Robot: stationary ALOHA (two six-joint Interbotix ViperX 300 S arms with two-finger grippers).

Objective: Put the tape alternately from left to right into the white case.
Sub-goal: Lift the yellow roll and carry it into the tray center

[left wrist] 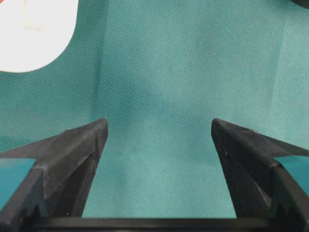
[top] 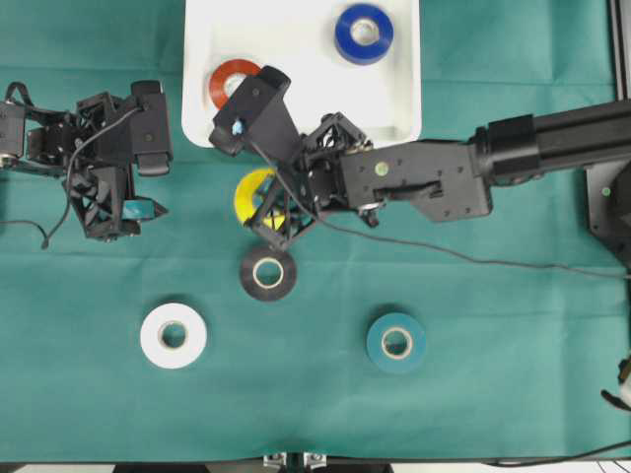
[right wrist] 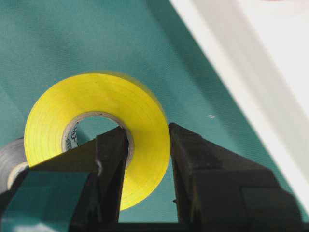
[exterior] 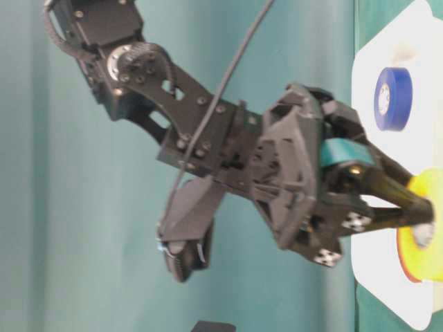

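I need to set the yellow tape in the white case [top: 300, 96] between the red roll and blue roll with my right gripper.
My right gripper [top: 264, 204] [right wrist: 147, 133] [exterior: 415, 216] is shut on the yellow tape [top: 249, 193] [right wrist: 140, 108] [exterior: 423, 259], one finger through its core and the other outside the ring. The roll is just in front of the white case [top: 301, 118] [right wrist: 270, 72] [exterior: 374, 138]. In the case lie a red roll [top: 225, 81] at the left and a blue roll [top: 364, 33] [exterior: 392, 98] at the right. On the green cloth lie black [top: 268, 273], white [top: 173, 335] and teal [top: 396, 341] rolls. My left gripper [top: 158, 185] [left wrist: 159, 128] is open over bare cloth, holding nothing.
The case's corner [left wrist: 34, 34] shows at the upper left of the left wrist view. A black cable [top: 473, 258] trails from the right arm across the cloth. The black roll [right wrist: 10, 166] sits just in front of the held yellow one.
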